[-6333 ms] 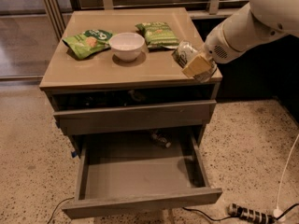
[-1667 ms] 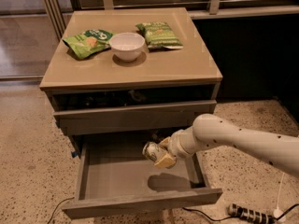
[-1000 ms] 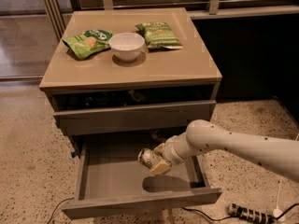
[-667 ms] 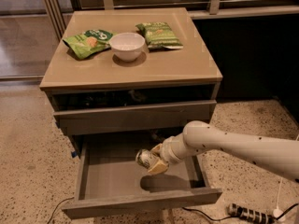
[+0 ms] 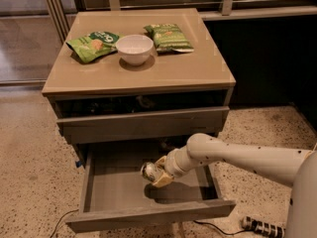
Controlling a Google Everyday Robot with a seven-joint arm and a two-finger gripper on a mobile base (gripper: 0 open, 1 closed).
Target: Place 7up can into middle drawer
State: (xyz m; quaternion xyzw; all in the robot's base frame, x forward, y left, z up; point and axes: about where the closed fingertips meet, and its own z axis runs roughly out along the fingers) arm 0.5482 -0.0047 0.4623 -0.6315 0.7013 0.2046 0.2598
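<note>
Next, I release the 7up can, now tilted low over the drawer floor, near the centre of the middle drawer's grey bottom (image 5: 151,183).
The 7up can (image 5: 147,170), small and silvery, is held in my gripper (image 5: 156,174), which is shut on it. The can lies tilted on its side, low over the floor of the middle drawer (image 5: 116,190), near its centre; I cannot tell whether it touches the floor. The drawer is pulled out wide, with a bare grey floor and a plain front panel (image 5: 148,215). My white arm (image 5: 233,155) reaches in from the right, over the drawer's right wall.
The drawer above (image 5: 141,124) is slightly open with a dark cluttered inside. On the cabinet top (image 5: 198,68) stand a white bowl (image 5: 134,48) and two green snack bags (image 5: 92,44) (image 5: 168,36). A power strip (image 5: 262,227) and cables lie on the floor.
My gripper carried the can from beside the cabinet top down into the open drawer. Over the last second it moved a little left and lower.
</note>
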